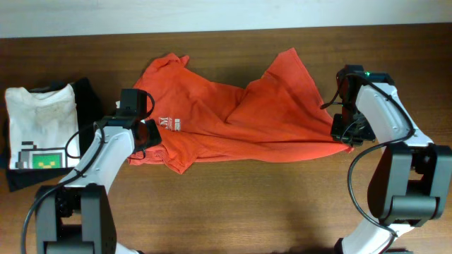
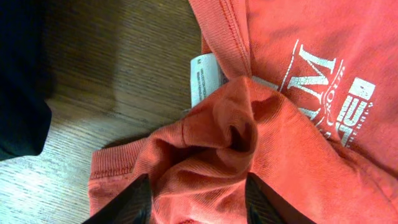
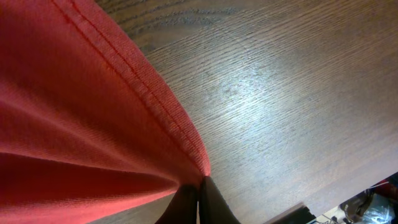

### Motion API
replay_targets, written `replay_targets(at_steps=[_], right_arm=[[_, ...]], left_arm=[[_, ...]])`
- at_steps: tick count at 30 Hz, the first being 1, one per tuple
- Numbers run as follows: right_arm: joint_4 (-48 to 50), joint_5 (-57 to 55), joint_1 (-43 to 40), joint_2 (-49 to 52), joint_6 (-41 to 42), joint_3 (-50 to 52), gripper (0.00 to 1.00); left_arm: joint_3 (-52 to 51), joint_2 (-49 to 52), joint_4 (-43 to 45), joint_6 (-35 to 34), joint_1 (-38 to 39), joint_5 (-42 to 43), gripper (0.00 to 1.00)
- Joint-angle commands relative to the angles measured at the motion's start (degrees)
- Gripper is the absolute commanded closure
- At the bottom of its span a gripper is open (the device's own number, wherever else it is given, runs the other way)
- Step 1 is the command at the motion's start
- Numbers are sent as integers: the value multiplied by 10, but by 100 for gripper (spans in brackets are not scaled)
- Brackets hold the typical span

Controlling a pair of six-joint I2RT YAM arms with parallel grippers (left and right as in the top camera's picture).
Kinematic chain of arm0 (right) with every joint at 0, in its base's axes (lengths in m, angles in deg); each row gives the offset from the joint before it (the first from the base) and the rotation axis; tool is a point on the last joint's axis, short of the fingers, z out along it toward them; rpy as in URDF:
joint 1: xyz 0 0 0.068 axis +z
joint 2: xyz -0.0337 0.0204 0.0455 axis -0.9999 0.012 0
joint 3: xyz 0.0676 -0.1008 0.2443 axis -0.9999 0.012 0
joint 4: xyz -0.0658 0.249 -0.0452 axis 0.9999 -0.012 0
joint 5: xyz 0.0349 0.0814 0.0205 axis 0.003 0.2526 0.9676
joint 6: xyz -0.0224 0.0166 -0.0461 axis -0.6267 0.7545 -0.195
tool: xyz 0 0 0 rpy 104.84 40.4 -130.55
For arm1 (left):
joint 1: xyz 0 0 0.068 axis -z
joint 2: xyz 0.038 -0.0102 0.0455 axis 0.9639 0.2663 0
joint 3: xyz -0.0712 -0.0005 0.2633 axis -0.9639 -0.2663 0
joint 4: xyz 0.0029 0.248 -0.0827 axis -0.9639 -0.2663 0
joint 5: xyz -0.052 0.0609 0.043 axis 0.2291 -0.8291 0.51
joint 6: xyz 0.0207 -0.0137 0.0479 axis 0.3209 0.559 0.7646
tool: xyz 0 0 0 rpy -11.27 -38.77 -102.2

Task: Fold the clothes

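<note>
Next, my right gripper opens and takes more of the hem further in before lifting (image 3: 179, 149), because it pinches only the tip of the red-orange T-shirt's hem corner.
The red-orange T-shirt (image 1: 240, 120) lies crumpled across the middle of the wooden table (image 1: 247, 204). Its white lettering (image 2: 323, 87) and small white neck label (image 2: 205, 78) face up near the collar. My left gripper (image 1: 147, 134) is at the shirt's left end by the collar. In the left wrist view its fingers (image 2: 199, 205) are open around a thick bunch of the shirt's cloth (image 2: 205, 149). My right gripper (image 1: 346, 137) is at the shirt's right end. In the right wrist view its fingers (image 3: 199, 193) are pinched shut on the hem corner (image 3: 93, 124), just above the wood.
A folded white T-shirt with a green pixel graphic (image 1: 42, 127) lies at the far left on top of a black folded garment (image 1: 88, 106). The black garment also shows at the left edge of the left wrist view (image 2: 18, 93). The table's far edge meets a white wall.
</note>
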Motion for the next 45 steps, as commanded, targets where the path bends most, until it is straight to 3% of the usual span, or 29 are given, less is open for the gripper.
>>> replay_targets(at_steps=[1, 3, 6, 12, 15, 18, 20, 21, 22, 24, 25, 28, 30, 34, 38, 40, 42, 45], right_arm=[[0, -5, 2, -5, 9, 0, 95], [0, -5, 2, -5, 9, 0, 95], [-1, -5, 2, -5, 9, 0, 95], [-23, 21, -54, -5, 4, 0, 95], [-31, 52, -57, -5, -24, 0, 95], [8, 103, -59, -5, -42, -5, 95], [111, 216, -59, -5, -59, -18, 95], [167, 270, -58, -5, -61, -18, 90], [208, 309, -58, -5, -60, -18, 71], [292, 340, -58, -5, -56, -18, 52], [292, 327, -60, -5, -56, -18, 47], [182, 222, -61, -4, -56, -17, 46], [112, 191, -61, -1, -56, -7, 47], [124, 191, -61, -1, -56, 10, 47], [137, 189, -61, 15, -56, 27, 56], [150, 189, -61, 23, -56, 36, 68], [156, 192, -61, 24, -56, 41, 96], [102, 245, -67, 16, -88, 15, 96]], left_arm=[[-11, 29, -1, 11, 2, 11, 63], [-11, 36, -1, 11, 2, 26, 99], [9, 24, -24, 21, 2, 28, 100], [111, -79, -241, 35, 0, 42, 100], [113, -126, -268, 35, 0, 78, 100], [113, -136, -287, 35, 0, 77, 100], [113, -137, -275, 31, -15, 75, 100], [113, -137, -269, 25, -21, 75, 100], [113, -137, -258, 21, -28, 75, 100], [113, -137, -228, 14, -32, 69, 100], [113, -137, -211, 0, -32, 65, 100], [113, -137, -178, 0, -32, 64, 100], [113, -137, -170, -1, -34, 64, 100], [112, -136, -168, -13, -35, 60, 100], [112, -137, -171, -13, -35, 60, 100], [111, -136, -170, -13, -34, 60, 100], [111, -137, -170, -13, -34, 60, 100], [115, -137, -161, -12, -36, 63, 100]])
